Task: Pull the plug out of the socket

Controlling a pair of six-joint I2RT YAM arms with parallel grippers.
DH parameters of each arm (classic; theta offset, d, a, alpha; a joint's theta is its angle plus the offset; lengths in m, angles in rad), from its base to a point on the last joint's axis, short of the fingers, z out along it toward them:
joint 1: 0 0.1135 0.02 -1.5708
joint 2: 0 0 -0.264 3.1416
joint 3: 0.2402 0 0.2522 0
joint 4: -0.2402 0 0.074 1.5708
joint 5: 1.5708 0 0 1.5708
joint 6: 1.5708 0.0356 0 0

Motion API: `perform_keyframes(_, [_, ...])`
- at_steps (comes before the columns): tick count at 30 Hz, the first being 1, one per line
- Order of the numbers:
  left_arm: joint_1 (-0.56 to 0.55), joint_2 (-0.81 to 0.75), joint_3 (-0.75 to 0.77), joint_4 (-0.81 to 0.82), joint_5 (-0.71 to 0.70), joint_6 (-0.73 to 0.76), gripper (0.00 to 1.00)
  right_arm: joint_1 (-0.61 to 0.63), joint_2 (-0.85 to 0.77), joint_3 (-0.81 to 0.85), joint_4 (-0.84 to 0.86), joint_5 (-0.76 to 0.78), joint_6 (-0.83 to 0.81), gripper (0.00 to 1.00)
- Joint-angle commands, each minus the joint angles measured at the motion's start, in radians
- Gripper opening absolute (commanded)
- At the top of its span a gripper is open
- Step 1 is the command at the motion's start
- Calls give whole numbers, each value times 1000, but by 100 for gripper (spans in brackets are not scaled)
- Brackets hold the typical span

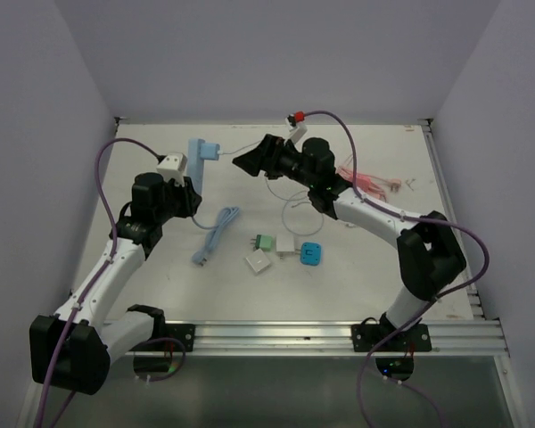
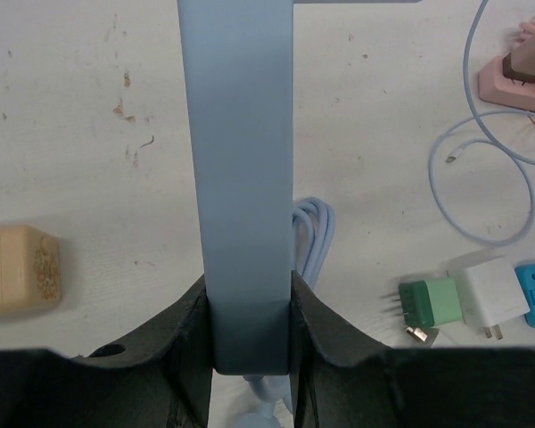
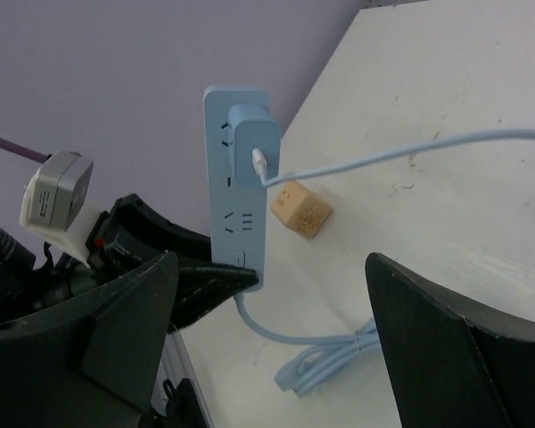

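Observation:
The power strip's lower end, where my left gripper is, is far from the plug, so that gripper should take the power strip nearer the plug [image 3: 239, 198] before my right gripper pulls.
A light blue power strip [image 1: 196, 160] stands upright, held at its lower end by my left gripper [image 1: 189, 191]. In the left wrist view the strip [image 2: 241, 178] is clamped between the black fingers [image 2: 183, 334] of that gripper [image 2: 250, 332]. A light blue plug [image 3: 254, 138] sits in the strip's upper socket [image 3: 232, 205], with a thin pale cable running off to the right. The plug also shows in the top view [image 1: 211, 150]. My right gripper [image 1: 248, 161] is open and empty, a short way right of the plug and facing it [image 3: 272, 263].
The strip's bundled blue cord [image 1: 216, 234] lies below it on the table. A green adapter [image 1: 265, 242], a white adapter [image 1: 284, 244], a blue adapter [image 1: 311, 254] and a white cube [image 1: 259, 262] lie mid-table. Pink parts [image 1: 370, 183] lie at the right. A tan cube [image 3: 301, 209] sits left of the strip.

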Motion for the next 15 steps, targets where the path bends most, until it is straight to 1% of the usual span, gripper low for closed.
perform_keyframes(1, [-6, -39, 12, 143, 39, 7, 0, 37, 68, 116, 96, 52, 32, 89])
perform_keyframes(6, [-9, -39, 13, 146, 56, 3, 0, 61, 178, 210, 106, 92, 55, 86])
perform_keyframes(15, [-17, -27, 13, 152, 86, 4, 0, 92, 269, 313, 77, 112, 43, 81])
